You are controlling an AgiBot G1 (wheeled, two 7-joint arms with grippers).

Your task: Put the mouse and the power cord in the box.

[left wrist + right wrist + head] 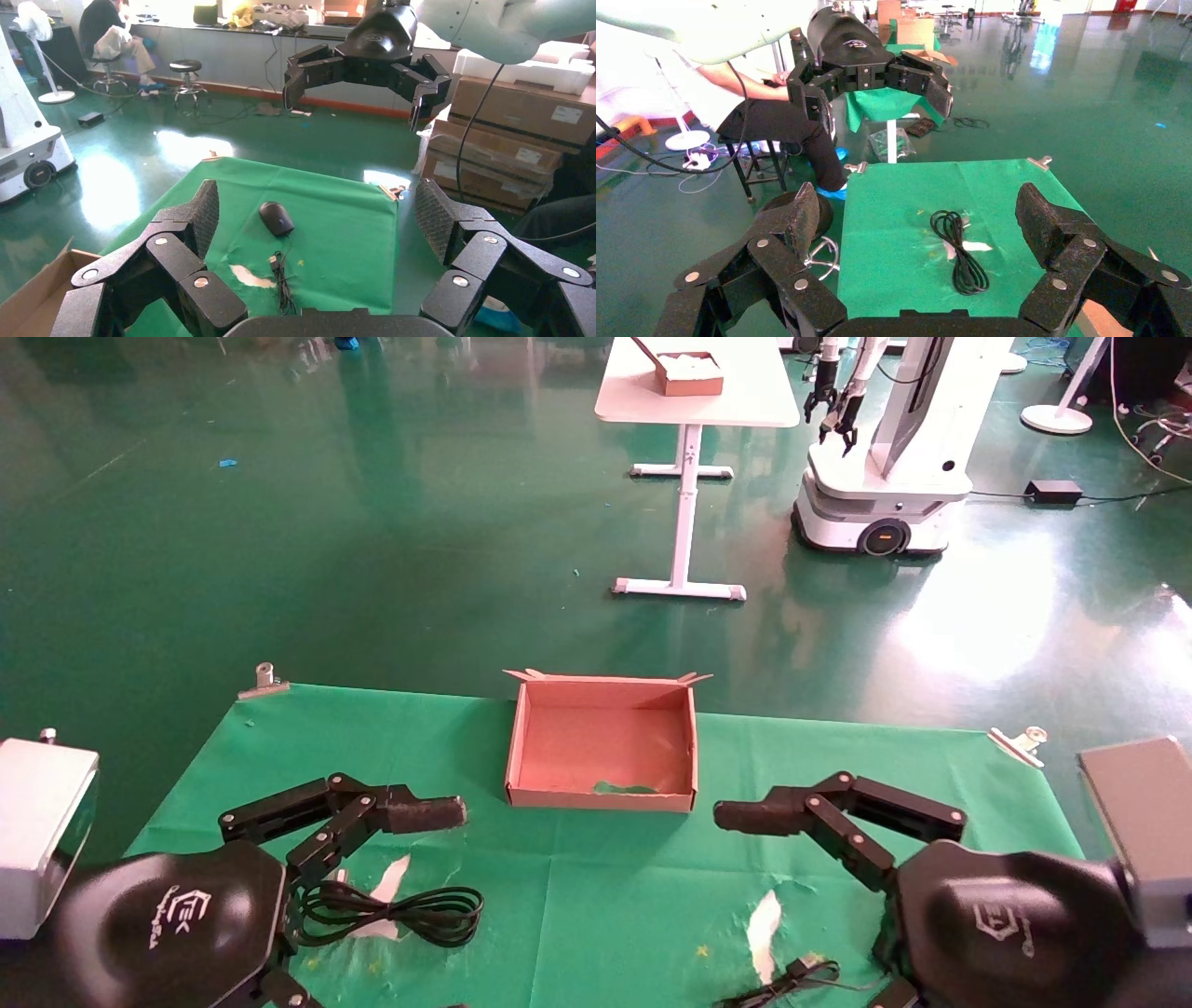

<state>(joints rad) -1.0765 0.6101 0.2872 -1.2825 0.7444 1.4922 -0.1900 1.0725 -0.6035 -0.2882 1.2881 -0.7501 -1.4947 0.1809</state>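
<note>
I should close my left gripper on the tied middle (387,913) of the black power cord, where its loops are bundled.
The brown cardboard box (601,795) sits at the middle of the green table, nothing inside it. The coiled black power cord (400,910) (961,249) lies on the cloth to the left, just in front of my left gripper (428,814). The black mouse (275,217) rests on the right side with its thin cable (282,281) (792,980) bunched beside it. In the head view the mouse is hidden under my right arm. My right gripper (745,817) hovers right of the box. Both grippers are open and hold nothing: left (320,214), right (919,217).
Metal clips (264,680) (1020,742) pin the cloth at the far corners. White torn patches (764,924) show through the cloth. Beyond the table stand a white table (694,393) and another robot (885,458). Stacked cartons (513,140) stand off the right end.
</note>
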